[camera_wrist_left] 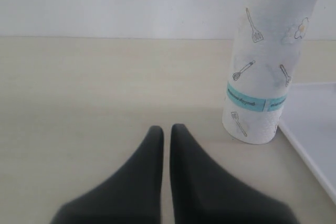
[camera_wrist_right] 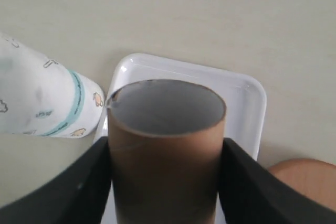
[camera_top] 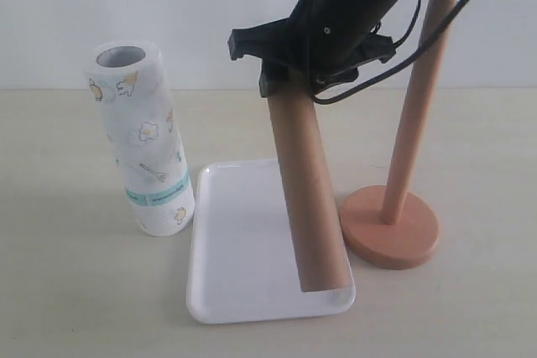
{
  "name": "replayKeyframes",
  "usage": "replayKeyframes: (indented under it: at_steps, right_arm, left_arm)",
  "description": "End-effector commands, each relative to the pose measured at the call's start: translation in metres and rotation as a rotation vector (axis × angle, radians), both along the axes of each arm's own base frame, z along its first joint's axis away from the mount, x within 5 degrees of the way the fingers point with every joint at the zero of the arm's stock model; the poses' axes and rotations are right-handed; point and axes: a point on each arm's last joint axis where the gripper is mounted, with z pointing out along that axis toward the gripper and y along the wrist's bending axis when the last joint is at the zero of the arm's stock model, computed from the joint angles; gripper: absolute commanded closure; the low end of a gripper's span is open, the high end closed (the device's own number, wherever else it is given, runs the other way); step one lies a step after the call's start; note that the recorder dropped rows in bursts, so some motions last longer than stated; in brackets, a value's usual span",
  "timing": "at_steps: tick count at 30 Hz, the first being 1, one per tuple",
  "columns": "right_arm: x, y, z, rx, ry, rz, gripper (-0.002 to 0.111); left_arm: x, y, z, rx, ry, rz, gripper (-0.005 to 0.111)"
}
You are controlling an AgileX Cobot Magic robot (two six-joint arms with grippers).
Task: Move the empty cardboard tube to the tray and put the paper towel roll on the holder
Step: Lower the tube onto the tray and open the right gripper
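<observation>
My right gripper is to let go of the empty cardboard tube lengthwise across the middle of the white tray [camera_top: 285,225] [camera_wrist_right: 173,179].
My right gripper [camera_top: 289,81] [camera_wrist_right: 165,153] is shut on the upper end of the empty cardboard tube [camera_top: 306,190] [camera_wrist_right: 165,161]. The tube leans, its lower end over the right side of the white tray [camera_top: 239,266] [camera_wrist_right: 247,98]; whether it touches I cannot tell. The paper towel roll [camera_top: 143,148] [camera_wrist_left: 268,61] [camera_wrist_right: 37,98] stands upright just left of the tray. The holder [camera_top: 403,165] [camera_wrist_right: 304,174] stands right of the tray, its rod bare. My left gripper [camera_wrist_left: 166,129] is shut with nothing in it, well away from the roll and out of the exterior view.
A pale wall rises behind the beige table [camera_top: 67,291]. The right arm's black body and cables [camera_top: 352,14] hang close to the holder's rod top.
</observation>
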Motion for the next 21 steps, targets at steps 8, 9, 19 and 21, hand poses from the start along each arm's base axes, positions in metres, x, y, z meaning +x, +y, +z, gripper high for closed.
replayKeyframes:
  at_steps: [8, 9, 19, 21]
  right_arm:
    - [0.024, 0.016, -0.055, -0.030, 0.119, -0.030, 0.108]
    - [0.025, 0.017, -0.059, -0.037, 0.129, -0.030, 0.107]
    - [0.032, 0.022, -0.065, 0.004, 0.081, -0.040, 0.056]
    - [0.032, 0.022, -0.065, 0.004, 0.081, -0.043, 0.056]
  left_arm:
    - [0.000, 0.000, -0.001, -0.009, -0.002, -0.005, 0.103]
    - [0.000, 0.000, -0.001, -0.009, -0.002, -0.005, 0.103]
    - [0.000, 0.000, -0.001, -0.009, -0.002, -0.005, 0.103]
    - [0.000, 0.000, -0.001, -0.009, -0.002, -0.005, 0.103]
